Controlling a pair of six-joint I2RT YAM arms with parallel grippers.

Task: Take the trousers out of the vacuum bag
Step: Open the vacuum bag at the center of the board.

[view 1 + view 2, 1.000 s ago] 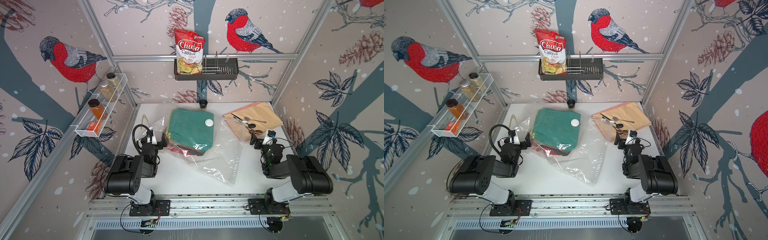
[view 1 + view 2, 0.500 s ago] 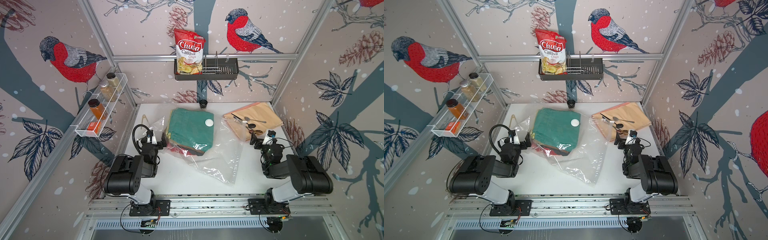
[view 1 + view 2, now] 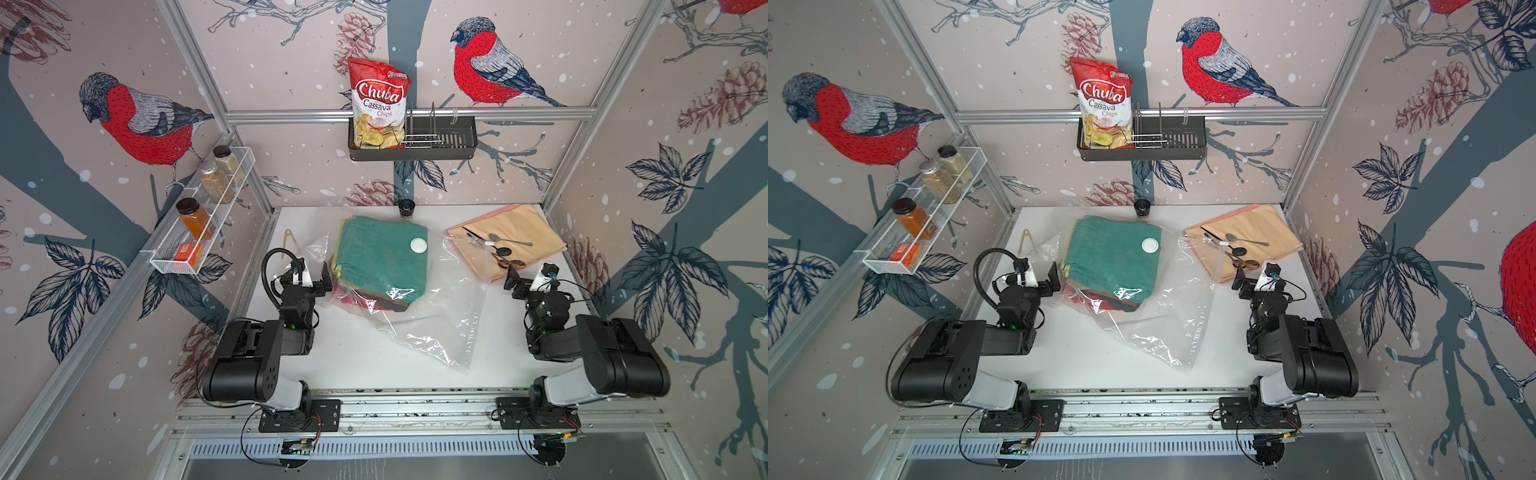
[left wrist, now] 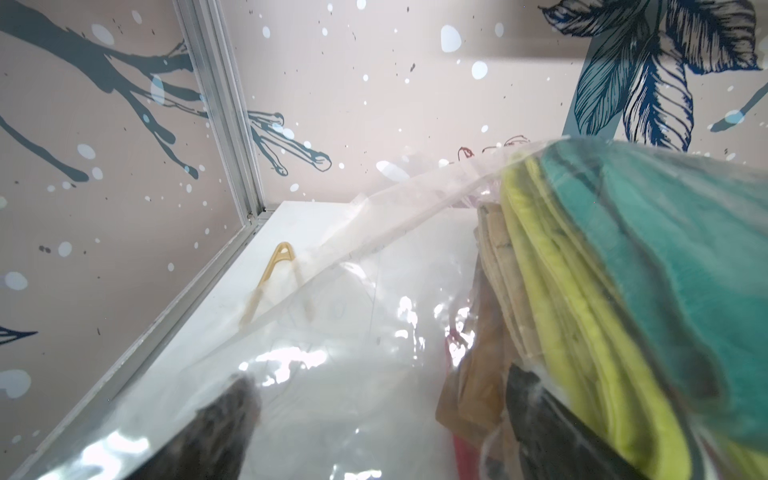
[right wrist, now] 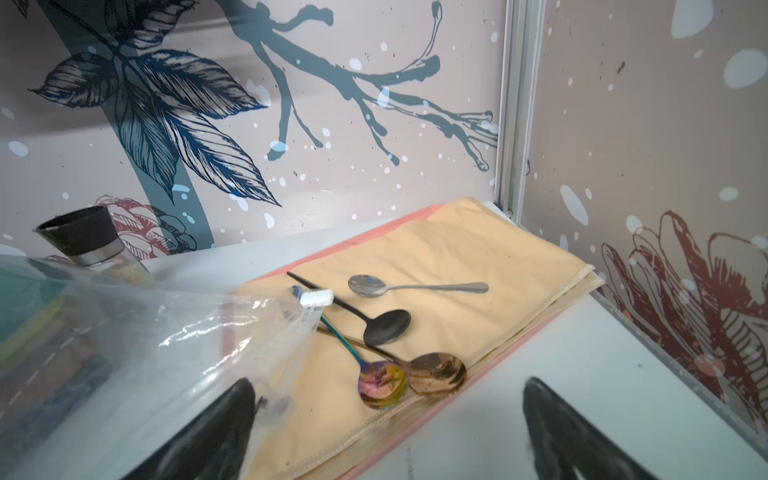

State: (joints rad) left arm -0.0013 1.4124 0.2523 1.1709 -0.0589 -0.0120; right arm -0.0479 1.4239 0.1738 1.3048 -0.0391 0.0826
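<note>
I should next move my right gripper to the zip edge (image 3: 484, 274) (image 5: 284, 384) near the white zip slider of the clear vacuum bag and close it there.
The trousers (image 3: 382, 257) (image 3: 1113, 257) lie folded in a stack inside the clear vacuum bag (image 3: 449, 316) (image 3: 1167, 324), teal on top, with red and dark layers showing at the near edge. A round white valve (image 3: 418, 246) sits on the bag over the teal pair. My left gripper (image 3: 309, 272) (image 4: 374, 424) is open at the stack's left edge, and bag plastic (image 4: 332, 332) lies over its fingers. Beside it I see the yellow, khaki and teal folds (image 4: 665, 270). My right gripper (image 3: 532, 272) (image 5: 390, 432) is open with nothing in it. The bag's corner (image 5: 124, 340), with its white zip slider (image 5: 316, 297), lies over the peach cloth's edge, beside its left finger.
A peach cloth (image 3: 519, 237) (image 5: 457, 257) bearing several spoons lies at the back right, just ahead of my right gripper. A small jar (image 3: 407, 207) stands at the back wall and a yellow clip (image 3: 289, 241) lies at the back left. On the walls hang a chips bag (image 3: 378, 104) in a black rack and a wire shelf (image 3: 199, 220).
</note>
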